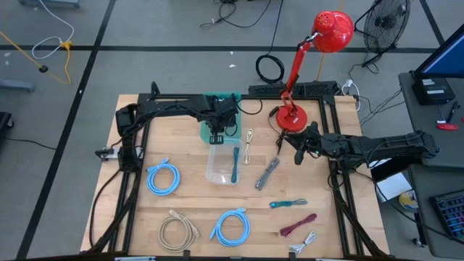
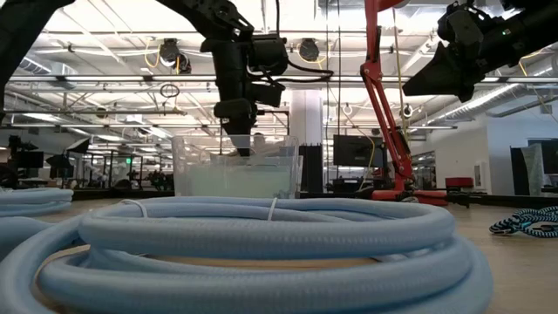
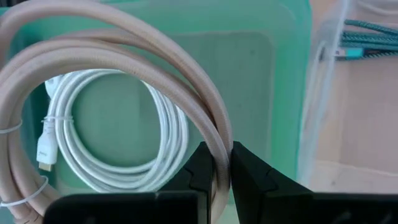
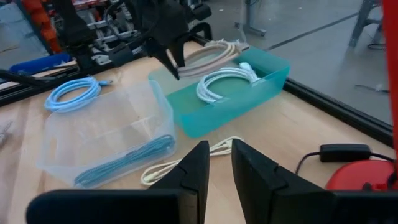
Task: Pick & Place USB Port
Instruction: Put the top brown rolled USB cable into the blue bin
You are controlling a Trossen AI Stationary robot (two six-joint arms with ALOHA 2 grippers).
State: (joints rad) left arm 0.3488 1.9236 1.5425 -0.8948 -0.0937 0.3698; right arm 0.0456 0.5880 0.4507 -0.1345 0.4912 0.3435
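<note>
My left gripper is going to let go of the beige coiled cable on top of the white coiled cable in the teal bin (image 1: 221,114) (image 3: 132,124).
My left gripper (image 3: 221,163) is shut on a beige coiled cable (image 3: 149,43) over the teal bin (image 4: 236,106) at the table's far middle. A white coiled cable (image 3: 169,124) lies flat on the bin's floor. The right wrist view shows the same gripper (image 4: 174,67) reaching down at the bin, with the beige coil (image 4: 214,50) spread toward the bin's far end. My right gripper (image 4: 219,165) hangs above the table's right side near the red lamp (image 1: 292,116). Its fingers stand a narrow gap apart with nothing between them. My left gripper pinches the strands of the beige coil at one spot on its loop (image 3: 219,140) between the two fingers, which lie across the strands. The fingers come steeply from above. The loop spreads away from them over the bin; whether its far part rests on the bin I cannot tell.
A clear bin (image 1: 217,170) holding a teal braided cable (image 1: 235,163) stands just nearer than the teal bin. A cream cable (image 1: 248,145), a grey one (image 1: 267,174), two blue coils (image 1: 163,177) (image 1: 232,226) and a beige coil (image 1: 177,230) lie about the table.
</note>
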